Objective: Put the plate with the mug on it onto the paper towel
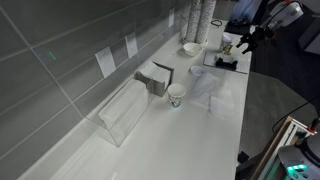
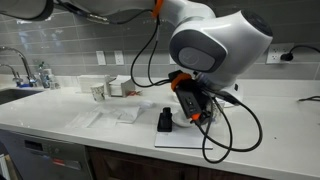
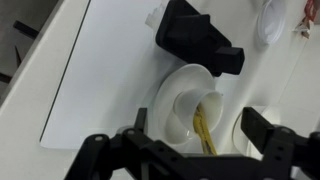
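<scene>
Next, my gripper needs to go to the white plate's rim (image 1: 235, 49) (image 3: 154, 124) on the side toward the counter edge and close there, leaving the mug free.
In the wrist view a white plate (image 3: 186, 75) carries a white mug (image 3: 180, 112) with a thin yellow thing inside it. My gripper (image 3: 195, 132) is open just above them, with one finger on each side of the mug, touching nothing. In an exterior view the gripper (image 1: 241, 42) hangs over the far end of the counter. The paper towel (image 1: 205, 88) lies flat on the counter nearer the middle, and it also shows in the other exterior view (image 2: 128, 114). The arm hides part of the plate in that view.
A black device (image 3: 200, 40) sits on a white mat (image 3: 90, 70) right beside the plate. A patterned cup (image 1: 177, 95), a napkin holder (image 1: 155, 78), a clear box (image 1: 125, 112) and a white bowl (image 1: 190, 48) stand along the wall. The counter edge runs close by.
</scene>
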Action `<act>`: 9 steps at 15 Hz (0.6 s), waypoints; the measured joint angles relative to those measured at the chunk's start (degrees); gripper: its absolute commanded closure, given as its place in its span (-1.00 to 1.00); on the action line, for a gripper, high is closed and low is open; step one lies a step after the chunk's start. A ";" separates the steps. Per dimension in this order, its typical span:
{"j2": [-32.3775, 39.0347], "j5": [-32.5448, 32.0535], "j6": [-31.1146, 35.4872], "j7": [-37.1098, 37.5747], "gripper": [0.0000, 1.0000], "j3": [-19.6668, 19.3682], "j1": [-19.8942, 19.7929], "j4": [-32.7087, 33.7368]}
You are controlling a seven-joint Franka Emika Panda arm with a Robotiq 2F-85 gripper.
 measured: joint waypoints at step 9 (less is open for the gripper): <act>9.83 -0.87 -0.11 1.17 -0.01 4.09 -3.51 11.26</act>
